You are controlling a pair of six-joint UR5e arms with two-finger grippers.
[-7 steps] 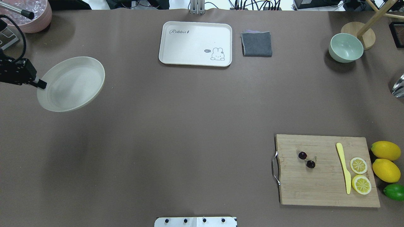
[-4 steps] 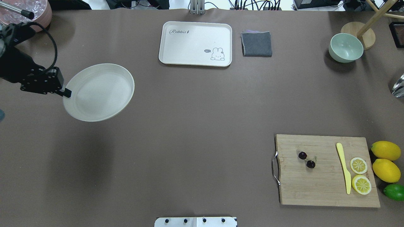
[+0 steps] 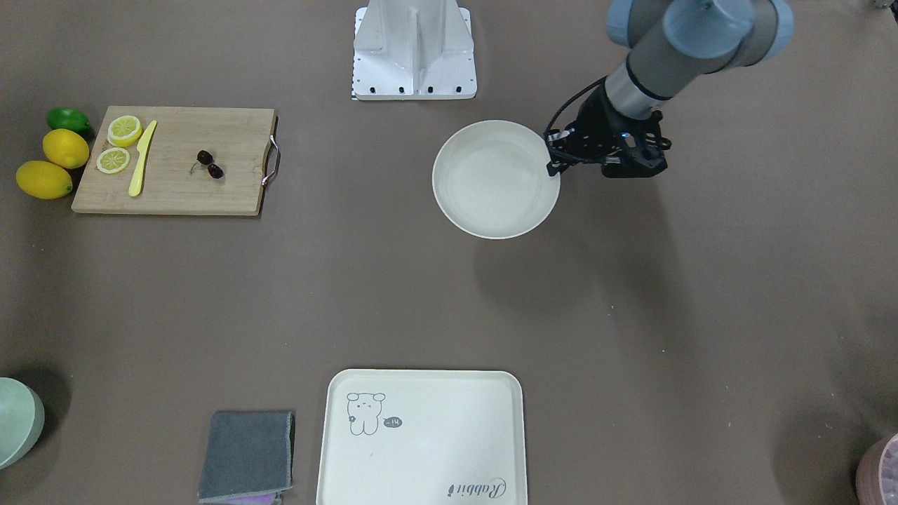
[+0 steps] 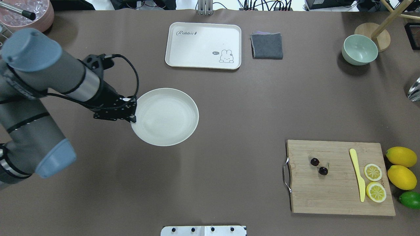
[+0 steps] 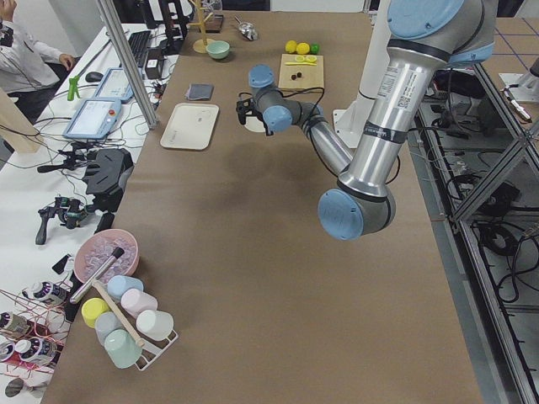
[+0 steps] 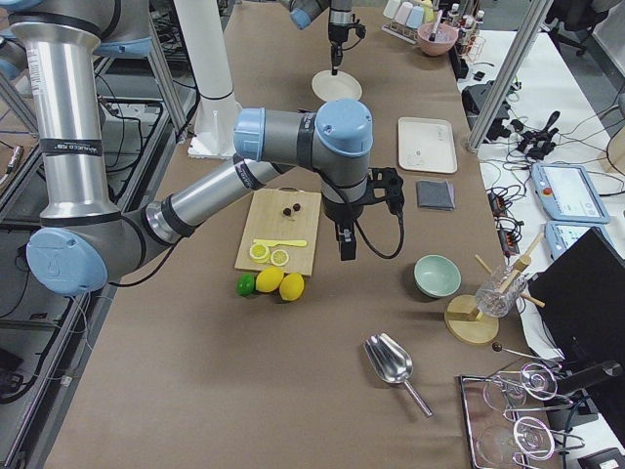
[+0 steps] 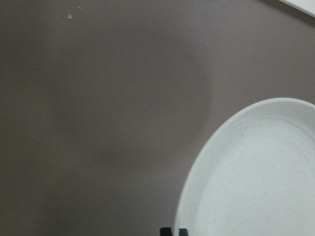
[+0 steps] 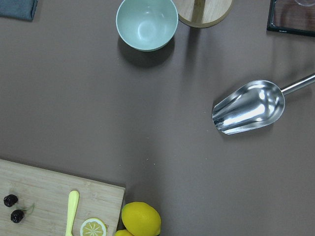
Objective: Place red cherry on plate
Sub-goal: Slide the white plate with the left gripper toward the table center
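Note:
The cream-white plate, which hangs above the table now, will be put down by my left gripper on the table [image 3: 414, 219] between the white stand and the rabbit tray.
The cream-white plate [image 4: 170, 121] hangs above the table left of centre, casting a shadow, held by its rim in my left gripper [image 4: 133, 117], which is shut on it. It shows as well in the front view as plate [image 3: 491, 186] and gripper [image 3: 555, 163], and the left wrist view has the plate [image 7: 261, 177] filling its lower right. Two red cherries lie on the wooden cutting board [image 4: 328, 193] at the right. My right gripper [image 6: 346, 246] hovers beyond the board's end; I cannot tell its state.
On the board lie a yellow knife [image 4: 357, 173] and two lemon slices [image 4: 373, 172]; two lemons [image 4: 401, 156] and a lime [image 4: 410, 199] sit beside it. A rabbit tray [image 4: 203, 45], grey cloth [image 4: 266, 46] and pale green bowl [image 4: 359, 49] line the far side. A metal scoop [image 8: 248, 107] lies at the right end.
My left arm has carried the plate from the table's far left edge rightward and nearer to the robot, toward the centre. The cherries and board have not moved.

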